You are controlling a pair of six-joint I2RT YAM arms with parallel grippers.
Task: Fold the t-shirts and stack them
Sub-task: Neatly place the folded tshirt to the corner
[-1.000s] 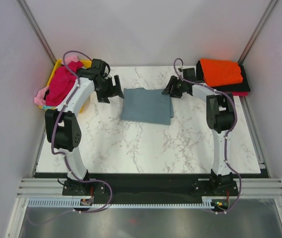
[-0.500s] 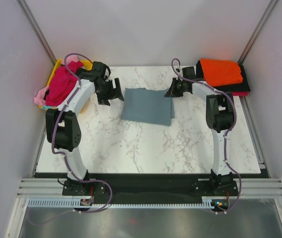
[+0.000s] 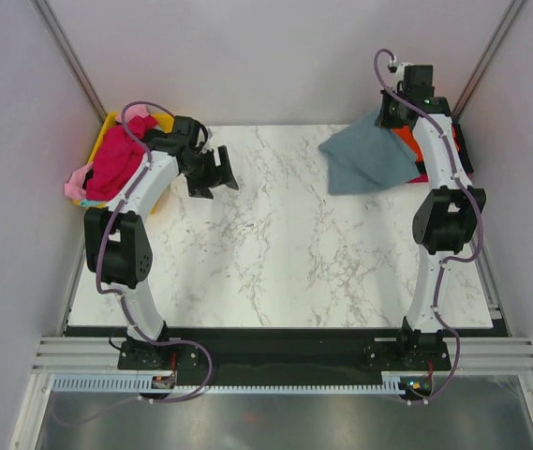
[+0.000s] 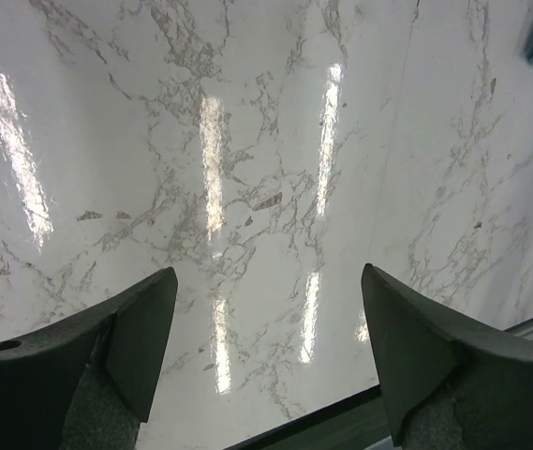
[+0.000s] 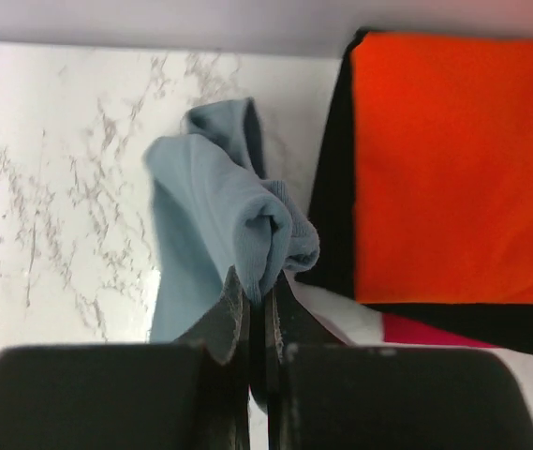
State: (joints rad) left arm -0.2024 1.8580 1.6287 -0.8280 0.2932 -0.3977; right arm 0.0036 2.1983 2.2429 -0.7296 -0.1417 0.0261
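Note:
I need to use my right gripper to lay the slate blue-grey t-shirt flat on top of the orange t-shirt (image 3: 416,138) (image 5: 453,169).
My right gripper (image 3: 390,114) is shut on the folded slate blue-grey t-shirt (image 3: 367,159) and holds it lifted at the back right; it hangs partly over the stack. In the right wrist view the shirt's edge (image 5: 247,220) is pinched between my right gripper's (image 5: 263,298) closed jaws. The stack holds an orange t-shirt (image 5: 453,159) on a black one (image 5: 333,225), with red (image 5: 425,330) below. My left gripper (image 3: 212,174) is open and empty over bare marble, as the left wrist view (image 4: 266,347) shows. Magenta (image 3: 116,159) and pink (image 3: 77,184) shirts lie in the yellow tray.
The yellow tray (image 3: 107,122) stands at the back left corner of the marble table (image 3: 275,253). Grey walls and metal posts close in the back and sides. The table's near edge has a black strip (image 4: 341,427).
My right gripper closed on the blue-grey shirt and lifted it from the table's middle back to the right, over the stack. The left gripper barely moved.

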